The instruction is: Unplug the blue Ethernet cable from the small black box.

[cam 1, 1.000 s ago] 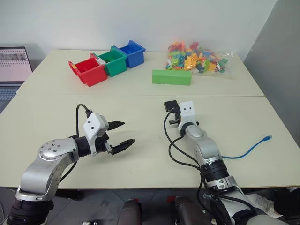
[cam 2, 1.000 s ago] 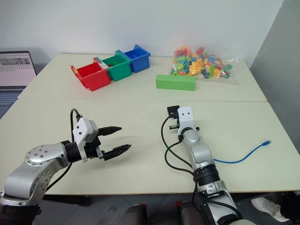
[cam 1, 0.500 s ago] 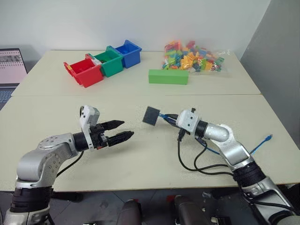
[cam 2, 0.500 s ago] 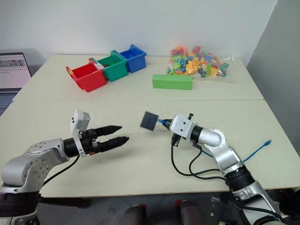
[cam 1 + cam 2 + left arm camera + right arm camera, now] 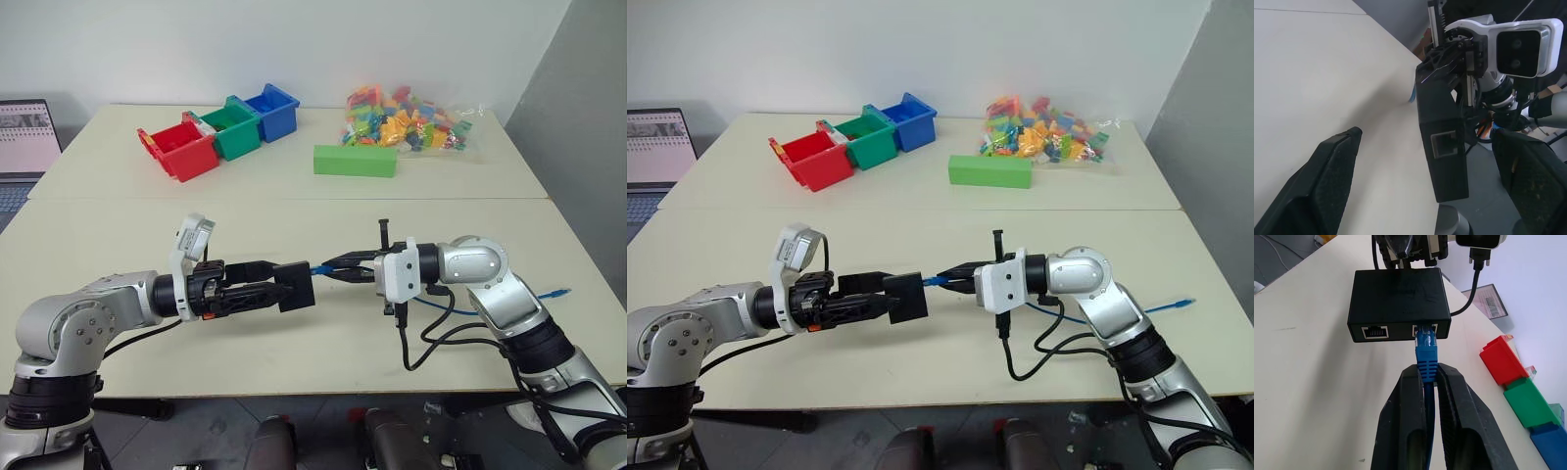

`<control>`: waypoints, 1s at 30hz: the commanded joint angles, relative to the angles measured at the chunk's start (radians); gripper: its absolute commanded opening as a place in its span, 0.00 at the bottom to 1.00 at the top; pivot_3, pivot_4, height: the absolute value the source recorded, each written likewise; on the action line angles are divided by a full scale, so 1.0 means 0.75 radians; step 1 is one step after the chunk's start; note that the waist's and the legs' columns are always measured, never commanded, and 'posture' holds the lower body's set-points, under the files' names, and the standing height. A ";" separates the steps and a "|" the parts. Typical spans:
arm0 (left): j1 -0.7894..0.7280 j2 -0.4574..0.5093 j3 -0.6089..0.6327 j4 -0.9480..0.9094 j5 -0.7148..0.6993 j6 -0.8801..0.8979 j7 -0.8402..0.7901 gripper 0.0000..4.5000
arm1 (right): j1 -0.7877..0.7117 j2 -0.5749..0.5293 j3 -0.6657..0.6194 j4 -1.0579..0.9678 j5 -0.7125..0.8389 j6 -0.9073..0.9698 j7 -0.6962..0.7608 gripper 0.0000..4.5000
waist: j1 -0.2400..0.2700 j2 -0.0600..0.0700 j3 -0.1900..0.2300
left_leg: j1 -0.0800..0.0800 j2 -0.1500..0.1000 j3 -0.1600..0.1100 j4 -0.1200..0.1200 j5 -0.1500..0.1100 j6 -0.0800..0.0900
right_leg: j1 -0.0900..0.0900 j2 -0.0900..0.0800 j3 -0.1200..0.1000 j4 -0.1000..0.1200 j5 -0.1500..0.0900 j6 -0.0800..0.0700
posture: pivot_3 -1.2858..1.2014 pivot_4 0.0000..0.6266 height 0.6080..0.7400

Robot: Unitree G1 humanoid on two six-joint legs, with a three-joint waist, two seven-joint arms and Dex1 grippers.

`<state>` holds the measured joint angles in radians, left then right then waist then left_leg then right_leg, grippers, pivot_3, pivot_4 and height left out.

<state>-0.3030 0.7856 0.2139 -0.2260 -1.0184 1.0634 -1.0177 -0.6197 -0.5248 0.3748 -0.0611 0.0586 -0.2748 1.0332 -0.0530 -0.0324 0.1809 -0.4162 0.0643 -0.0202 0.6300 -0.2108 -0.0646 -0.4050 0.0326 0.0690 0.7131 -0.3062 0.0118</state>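
I am pinching the boot's sides with my right gripper, so I will clamp the box with my left gripper before my right gripper turns to pinch the boot's top and bottom [image 5: 1427, 352].
The small black box [image 5: 295, 286] hangs above the table between my two grippers. The blue Ethernet cable [image 5: 1426, 363] is plugged into one of two ports on the side of the box [image 5: 1397, 301]; the port beside it is empty. My right gripper [image 5: 334, 267] is shut on the cable's blue boot just behind the plug. The cable trails back under the right arm to its free end [image 5: 558, 292] on the table. My left gripper [image 5: 273, 282] is open, its fingers [image 5: 1331, 185] standing wide on either side of the box [image 5: 1442, 147], not touching it.
Red [image 5: 182, 151], green [image 5: 231, 128] and blue [image 5: 268, 110] bins stand at the back left. A green block [image 5: 355, 161] and a bag of coloured bricks [image 5: 407, 121] lie at the back right. A laptop [image 5: 24, 127] sits at the far left. Black wrist cables [image 5: 431, 338] loop over the front edge.
My right gripper has swung round to point left, carrying the box on the cable up to my left gripper. The left gripper has risen and rolled, and its fingers now flank the box.
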 commanded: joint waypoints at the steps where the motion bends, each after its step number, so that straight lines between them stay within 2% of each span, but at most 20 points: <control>1: -0.011 -0.016 0.032 -0.035 -0.054 0.014 0.028 0.90 | -0.043 0.007 -0.036 -0.045 0.007 0.000 0.000 0.02 | 0.000 0.000 0.000 | 0.000 0.000 0.000 0.000 0.000 0.000 | 0.000 0.000 0.000 0.000 0.000 0.000 | 0.52 0.24 1.00; 3: 0.000 -0.016 0.030 -0.037 -0.056 0.011 0.027 0.78 | -0.044 0.010 -0.038 -0.047 0.012 0.008 -0.002 0.02 | 0.000 0.000 0.000 | 0.000 0.000 0.000 0.000 0.000 0.000 | 0.000 0.000 0.000 0.000 0.000 0.000 | 0.52 0.24 1.00; 4: 0.004 -0.017 0.027 -0.038 -0.053 0.007 0.029 0.76 | -0.045 0.011 -0.038 -0.047 0.012 0.009 -0.002 0.02 | 0.000 0.000 0.000 | 0.000 0.000 0.000 0.000 0.000 0.000 | 0.000 0.000 0.000 0.000 0.000 0.000 | 0.52 0.24 1.00; 6: 0.011 -0.023 0.023 -0.041 -0.057 0.004 0.039 0.62 | -0.045 0.009 -0.039 -0.050 0.011 0.006 -0.001 0.02 | 0.000 0.000 0.000 | 0.000 0.000 0.000 0.000 0.000 0.000 | 0.000 0.000 0.000 0.000 0.000 0.000 | 0.52 0.24 1.00; 7: 0.012 -0.027 0.020 -0.042 -0.056 0.001 0.043 0.61 | -0.046 0.009 -0.039 -0.050 0.010 0.004 -0.001 0.02 | 0.000 0.000 0.000 | 0.000 0.000 0.000 0.000 0.000 0.000 | 0.000 0.000 0.000 0.000 0.000 0.000 | 0.52 0.24 1.00; 16: 0.017 -0.064 0.004 -0.040 -0.040 -0.009 0.085 0.18 | -0.052 0.016 -0.025 -0.056 -0.017 -0.002 -0.008 0.02 | 0.003 0.000 0.000 | 0.000 0.000 0.000 0.000 0.000 0.000 | 0.000 0.000 0.000 0.000 0.000 0.000 | 0.52 0.24 1.00; 20: 0.017 -0.066 -0.003 -0.036 -0.027 -0.016 0.091 0.17 | -0.044 0.009 -0.016 -0.074 -0.023 0.028 0.009 0.02 | 0.003 0.000 0.000 | 0.000 0.000 0.000 0.000 0.000 0.000 | 0.000 0.000 0.000 0.000 0.000 0.000 | 0.52 0.24 1.00; 22: 0.020 -0.062 -0.006 -0.033 -0.024 -0.020 0.091 0.17 | -0.043 0.000 -0.014 -0.080 -0.025 0.047 0.022 0.18 | 0.003 0.000 0.000 | 0.000 0.000 0.000 0.000 0.000 0.000 | 0.000 0.000 0.000 0.000 0.000 0.000 | 0.52 0.24 1.00; 23: 0.024 -0.059 -0.007 -0.034 -0.022 -0.022 0.088 0.17 | -0.038 -0.009 -0.011 -0.091 -0.014 0.066 0.041 0.19 | 0.003 0.000 0.000 | 0.000 0.000 0.000 0.000 0.000 0.000 | 0.000 0.000 0.000 0.000 0.000 0.000 | 0.52 0.24 1.00; 26: 0.035 -0.045 -0.013 -0.034 -0.008 -0.029 0.069 0.17 | -0.023 -0.030 -0.016 -0.131 0.009 0.113 0.075 0.33 | 0.003 0.000 0.000 | 0.000 0.000 0.000 0.000 0.000 0.000 | 0.000 0.000 0.000 0.000 0.000 0.000 | 0.52 0.24 1.00; 30: 0.062 -0.011 -0.045 -0.030 0.060 -0.112 -0.039 0.17 | 0.003 -0.096 -0.054 -0.320 0.217 0.476 0.157 0.52 | 0.006 0.000 0.000 | 0.000 0.000 -0.001 0.000 0.000 0.000 | 0.000 0.000 0.000 0.000 0.000 -0.001 | 0.52 0.24 1.00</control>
<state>-0.2578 0.7591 0.1873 -0.2371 -0.9941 1.0247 -0.9968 -0.6160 -0.5824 0.3748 -0.2078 0.1230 -0.0521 1.1262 -0.0483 -0.0323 0.1809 -0.4164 0.0642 -0.0208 0.6300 -0.2107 -0.0647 -0.4050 0.0323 0.0693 0.7130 -0.3061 0.0110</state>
